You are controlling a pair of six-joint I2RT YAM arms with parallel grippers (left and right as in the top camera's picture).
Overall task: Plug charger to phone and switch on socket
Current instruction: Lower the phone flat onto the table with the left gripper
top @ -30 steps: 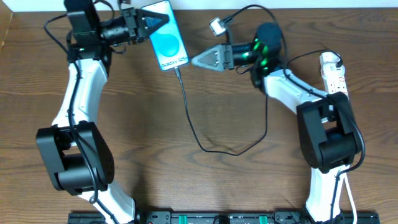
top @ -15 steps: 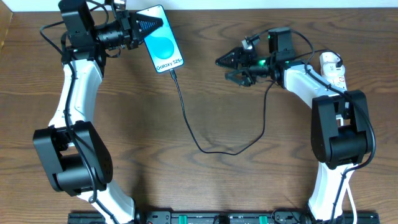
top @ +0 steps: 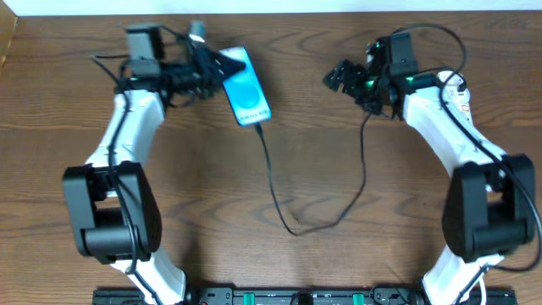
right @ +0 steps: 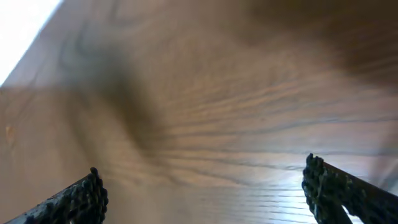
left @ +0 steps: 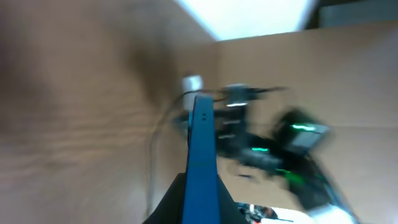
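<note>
The robot's left gripper needs to release the phone on the bare wood at the left end of the black charger cable's loop (top: 304, 158).
The phone (top: 247, 88), blue-cyan screen up, is held up in the air over the back of the table. My left gripper (top: 224, 66) is shut on its far left edge; the left wrist view shows the phone's blue edge (left: 201, 163) between the fingers. The black charger cable (top: 275, 193) is plugged into the phone's near end and loops across the table up to the right. My right gripper (top: 340, 78) is open and empty above the table at the back right; its wrist view (right: 205, 186) shows only bare wood between the fingers. The white socket strip (top: 458, 87) is mostly hidden behind the right arm.
The wooden table's back edge (top: 305, 13) runs just behind both grippers. A black rail (top: 279, 296) lies along the front edge. The right arm (top: 440, 127) covers much of the table's right side.
My left gripper has moved right and a little nearer with the phone, dragging the cable. My right gripper has swung right and back toward the socket and is open.
</note>
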